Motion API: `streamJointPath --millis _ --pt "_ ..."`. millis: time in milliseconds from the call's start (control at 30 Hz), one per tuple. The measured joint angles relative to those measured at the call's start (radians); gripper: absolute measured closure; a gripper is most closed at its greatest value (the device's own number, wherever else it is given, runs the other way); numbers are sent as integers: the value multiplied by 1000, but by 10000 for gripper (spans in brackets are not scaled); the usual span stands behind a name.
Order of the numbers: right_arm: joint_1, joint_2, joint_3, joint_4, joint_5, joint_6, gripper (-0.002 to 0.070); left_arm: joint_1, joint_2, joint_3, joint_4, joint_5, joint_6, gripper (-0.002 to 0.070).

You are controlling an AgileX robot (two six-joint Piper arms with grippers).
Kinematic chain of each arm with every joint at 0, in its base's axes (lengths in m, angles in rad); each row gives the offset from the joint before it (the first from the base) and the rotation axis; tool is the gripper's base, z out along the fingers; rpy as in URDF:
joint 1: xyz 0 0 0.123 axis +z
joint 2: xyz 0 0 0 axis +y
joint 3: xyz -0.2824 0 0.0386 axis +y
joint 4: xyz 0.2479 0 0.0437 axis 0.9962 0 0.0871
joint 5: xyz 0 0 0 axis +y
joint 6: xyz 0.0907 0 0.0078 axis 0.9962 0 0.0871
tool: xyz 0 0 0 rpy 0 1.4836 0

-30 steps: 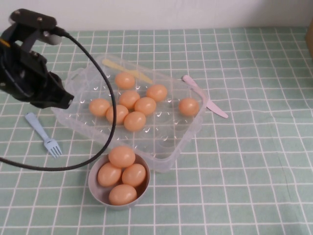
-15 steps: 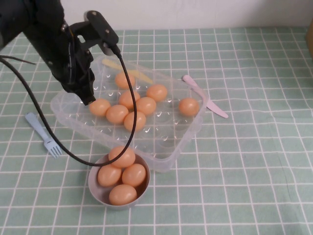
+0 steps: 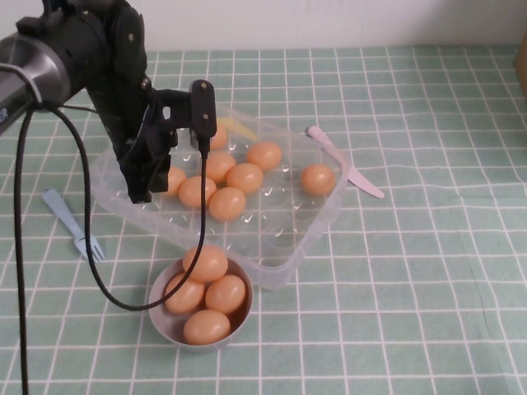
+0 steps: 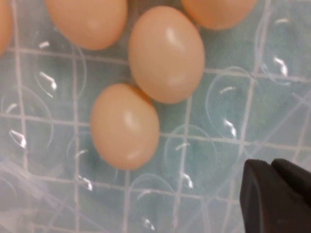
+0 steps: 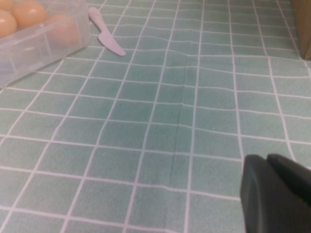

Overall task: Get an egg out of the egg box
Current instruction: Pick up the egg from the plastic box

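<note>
Next, my left gripper closes around the middle of the egg (image 3: 174, 179) (image 4: 125, 127) that is closest to the blue fork in the clear plastic egg box.
The clear plastic egg box (image 3: 309, 226) lies at the table's middle and holds several orange-tan eggs, such as one egg (image 3: 226, 203) near the front of the cluster. My left gripper (image 3: 140, 191) hangs over the box's left end, beside the leftmost eggs and hiding part of one. In the left wrist view its fingers (image 4: 269, 167) are shut together and empty above empty cups, apart from the nearest egg (image 4: 125, 126). My right gripper (image 5: 266, 160) is shut and empty above bare cloth, to the right of the box (image 5: 34, 43); it is out of the high view.
A small grey bowl (image 3: 160, 309) with several eggs stands just in front of the box. A blue fork (image 3: 74, 224) lies left of the box, and a pink knife (image 3: 346, 164) lies at its right. A yellow utensil (image 3: 235, 126) lies at the box's far side.
My left arm has swung in from the left and come over the box's left end, its gripper now pointing down beside the leftmost eggs. The eggs have not moved.
</note>
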Motion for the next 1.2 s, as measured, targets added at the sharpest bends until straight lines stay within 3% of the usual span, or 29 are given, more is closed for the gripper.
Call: streamJointPath --millis 133,233,500,567,733,1200 --pt "0 0 0 0 0 0 694 0 24 -39 -19 -2 6 671" --pt "0 0 0 0 0 0 694 0 25 -59 -55 -4 10 626" --pt "0 0 0 0 0 0 694 0 26 -68 -23 -42 10 256" --pt "0 0 0 0 0 0 694 2 31 -69 -9 -52 10 212" --pt "0 0 0 0 0 0 694 13 62 -70 24 -69 19 180" --pt "0 -1 0 0 0 0 694 13 115 -70 60 -168 25 174"
